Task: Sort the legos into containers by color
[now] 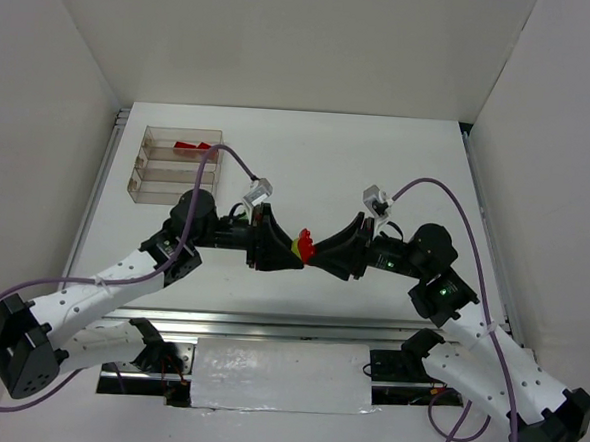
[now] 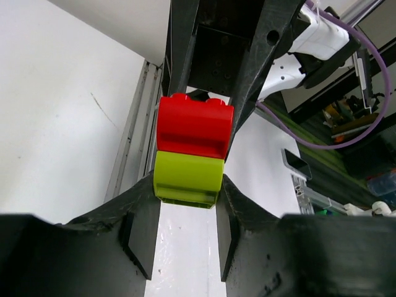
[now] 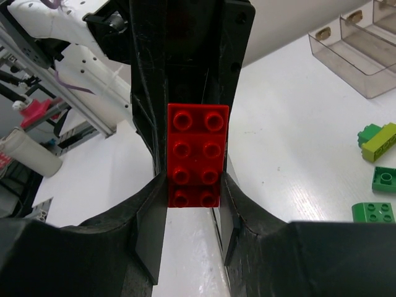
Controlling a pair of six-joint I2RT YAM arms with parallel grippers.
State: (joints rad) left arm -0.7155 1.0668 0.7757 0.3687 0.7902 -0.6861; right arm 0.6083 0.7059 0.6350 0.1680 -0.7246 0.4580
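The robot's left gripper should release the yellow-green brick in the middle compartment of the clear tray [image 1: 186,167], beside the compartment of the red lego.
Above the middle of the table my two grippers meet tip to tip on one joined pair of legos. My left gripper [image 1: 289,250] [image 2: 188,189] is shut on the yellow-green brick [image 1: 296,248] [image 2: 189,178]. Stacked on that brick is the red brick [image 1: 308,245] [image 2: 195,127] [image 3: 197,154], and my right gripper [image 1: 316,250] [image 3: 193,189] is shut on it. The containers [image 1: 180,132] [image 3: 362,68], a clear three-compartment tray, stand at the back left. Two red legos [image 1: 188,145] lie in the tray's far compartment.
In the right wrist view loose legos lie on the table: a dark green and yellow-green pair [image 3: 377,139], a green brick [image 3: 383,179] and another green brick [image 3: 373,212]. White walls enclose the table. A metal rail [image 1: 299,326] runs along the near edge.
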